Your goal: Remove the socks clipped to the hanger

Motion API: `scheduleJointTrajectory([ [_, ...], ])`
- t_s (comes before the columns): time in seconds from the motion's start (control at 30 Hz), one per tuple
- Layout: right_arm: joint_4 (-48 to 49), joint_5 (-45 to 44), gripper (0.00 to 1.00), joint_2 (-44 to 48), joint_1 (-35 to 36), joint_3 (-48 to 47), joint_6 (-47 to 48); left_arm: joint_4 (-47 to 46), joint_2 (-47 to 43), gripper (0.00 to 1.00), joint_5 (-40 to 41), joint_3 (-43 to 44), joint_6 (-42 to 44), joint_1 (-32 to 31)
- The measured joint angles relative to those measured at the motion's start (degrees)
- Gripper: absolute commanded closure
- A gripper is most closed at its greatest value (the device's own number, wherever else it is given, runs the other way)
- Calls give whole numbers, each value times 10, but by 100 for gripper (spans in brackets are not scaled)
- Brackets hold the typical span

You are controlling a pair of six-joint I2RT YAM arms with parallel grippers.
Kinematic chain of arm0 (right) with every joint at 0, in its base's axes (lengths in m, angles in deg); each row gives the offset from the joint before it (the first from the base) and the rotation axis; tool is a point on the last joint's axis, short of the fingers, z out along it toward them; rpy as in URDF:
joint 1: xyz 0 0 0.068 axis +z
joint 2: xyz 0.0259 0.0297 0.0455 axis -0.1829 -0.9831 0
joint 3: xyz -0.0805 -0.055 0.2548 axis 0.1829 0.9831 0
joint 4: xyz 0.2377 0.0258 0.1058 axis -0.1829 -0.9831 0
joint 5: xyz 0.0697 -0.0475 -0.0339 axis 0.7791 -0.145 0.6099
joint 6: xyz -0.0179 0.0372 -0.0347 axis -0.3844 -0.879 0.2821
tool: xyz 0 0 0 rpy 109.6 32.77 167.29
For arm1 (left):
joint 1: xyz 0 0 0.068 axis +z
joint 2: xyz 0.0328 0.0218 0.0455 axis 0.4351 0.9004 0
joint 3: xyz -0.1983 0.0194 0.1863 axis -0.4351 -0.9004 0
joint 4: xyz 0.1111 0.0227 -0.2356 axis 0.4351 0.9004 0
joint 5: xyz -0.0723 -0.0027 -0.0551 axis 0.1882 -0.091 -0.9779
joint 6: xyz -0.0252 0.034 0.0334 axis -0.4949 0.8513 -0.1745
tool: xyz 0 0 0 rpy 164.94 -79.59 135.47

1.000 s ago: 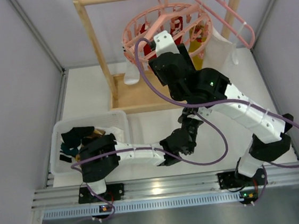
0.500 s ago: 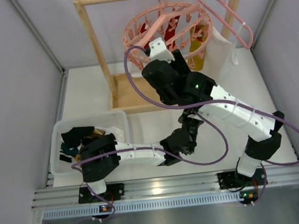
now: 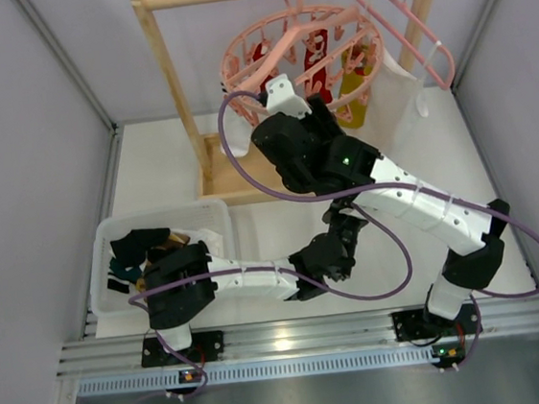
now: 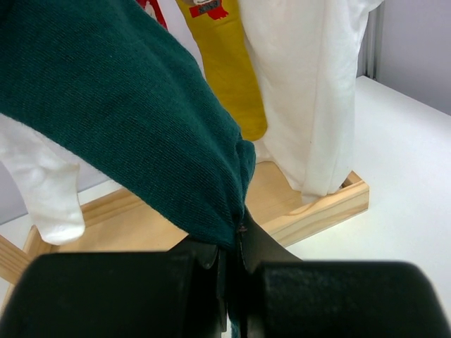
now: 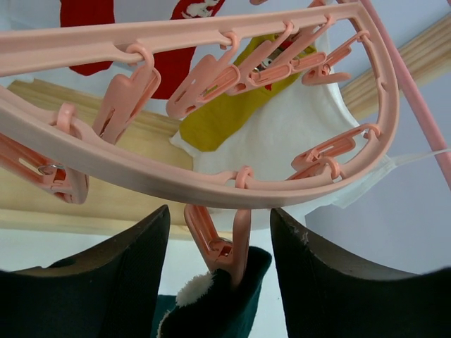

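Observation:
I will use my left gripper to release the dark teal sock inside the clear bin (image 3: 206, 262), beside the side of it that faces the open table.
The round pink hanger (image 3: 302, 49) hangs from the wooden rack, with red socks (image 3: 317, 62) and a mustard sock (image 3: 355, 96) clipped to it. In the right wrist view my right gripper (image 5: 220, 232) is open under the ring (image 5: 176, 183). Its jaws stand either side of a pink clip (image 5: 225, 246) that grips a dark teal sock (image 5: 225, 303). My left gripper (image 4: 236, 236) is shut on the lower end of the dark teal sock (image 4: 141, 105), below the ring. From above, the right arm hides most of this sock and the left gripper (image 3: 347, 221).
A wooden rack (image 3: 169, 68) with a base board stands at the back. A white cloth bag (image 3: 399, 101) and a plain pink triangular hanger (image 3: 416, 32) hang at its right. A clear bin (image 3: 109, 238) holding socks sits front left. A white item (image 3: 237, 138) hangs left.
My right arm has moved left and closer under the ring's near rim. The left arm has stayed still, holding the teal sock.

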Motion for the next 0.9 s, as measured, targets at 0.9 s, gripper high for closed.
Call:
scheduleJointTrajectory([
  [0.9, 131, -36, 85, 6, -8, 59, 88, 1, -7, 100, -12, -25, -28, -7],
])
